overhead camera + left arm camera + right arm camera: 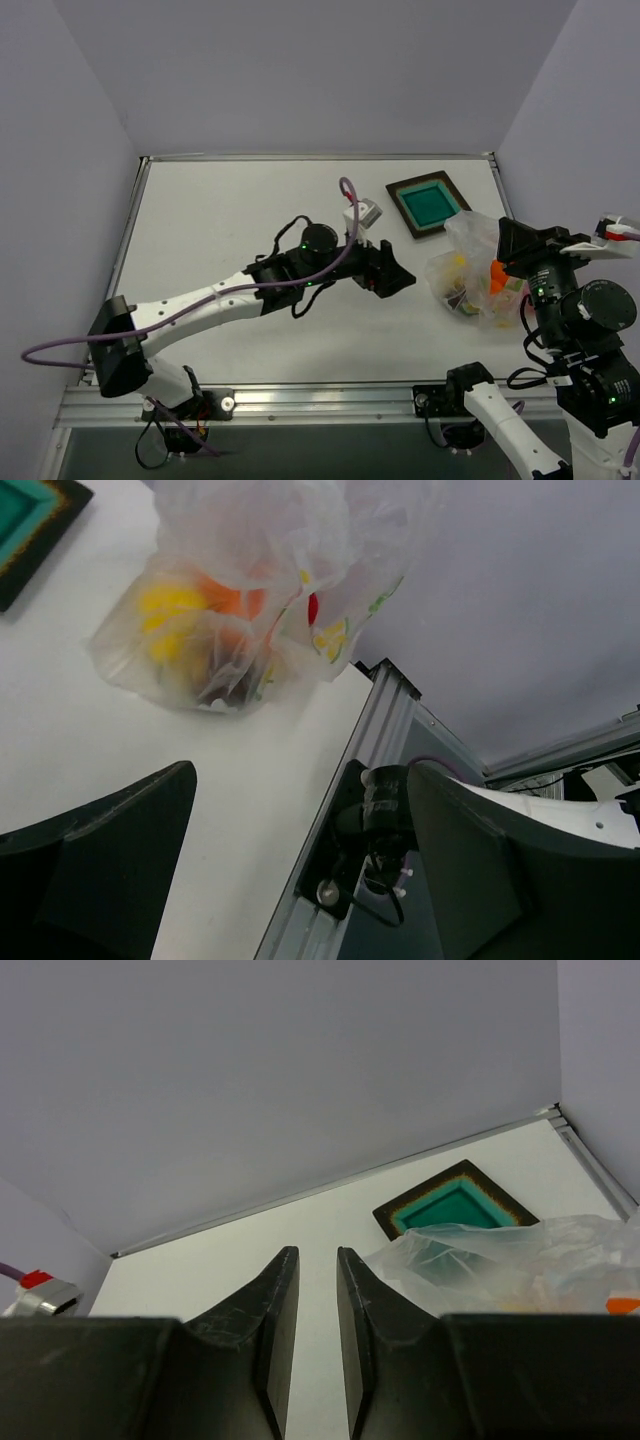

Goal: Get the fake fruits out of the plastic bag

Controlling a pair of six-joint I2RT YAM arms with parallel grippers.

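Observation:
The robot's left gripper needs to next go to the raised top edge (462, 239) (238, 555) of the plastic bag near the tray and close there.
The plastic bag (470, 262) lies bunched at the table's right side, just in front of the tray. Through it I see an orange ball (497, 276) and the yellow pear (458, 262). In the left wrist view the bag (250, 540) shows the yellow pear (170, 605), an orange ball (235, 600) and the red apple (313, 608). My left gripper (395, 272) (300, 780) is wide open and empty, a short way left of the bag. My right gripper (505, 250) hovers at the bag's near right edge; its jaws stand almost closed and empty (318, 1255), with the bag (500, 1255) beside them.
The dark square tray with a teal centre (428, 203) sits behind the bag; it also shows in the left wrist view (25, 520) and the right wrist view (455, 1205). A metal rail (370, 740) borders the table close to the bag. Grey walls enclose the table.

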